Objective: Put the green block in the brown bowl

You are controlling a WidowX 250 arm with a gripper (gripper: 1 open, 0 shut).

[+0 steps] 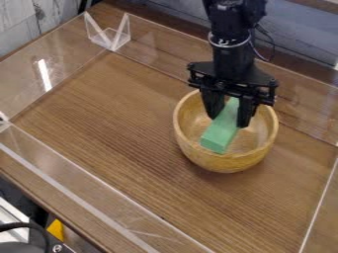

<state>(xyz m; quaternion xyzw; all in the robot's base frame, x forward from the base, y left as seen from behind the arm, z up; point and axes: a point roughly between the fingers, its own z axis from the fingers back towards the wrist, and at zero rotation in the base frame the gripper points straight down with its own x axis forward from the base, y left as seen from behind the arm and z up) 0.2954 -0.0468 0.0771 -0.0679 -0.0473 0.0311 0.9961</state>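
My gripper needs to let go of the green block on the middle of the brown bowl's bottom [226, 124].
The green block [219, 132] hangs tilted, its top end between the black fingers and its lower end down inside the brown bowl [188, 129]. My gripper [230, 113] is directly above the bowl's middle, pointing straight down and shut on the green block. Whether the block's lower end touches the bowl's floor I cannot tell. The bowl rests on the wooden tabletop [106, 119], right of centre.
Low clear acrylic walls [79, 198] fence the tabletop on all sides. A clear V-shaped stand [106, 31] sits at the back left corner. Open wood stretches left of and in front of the bowl.
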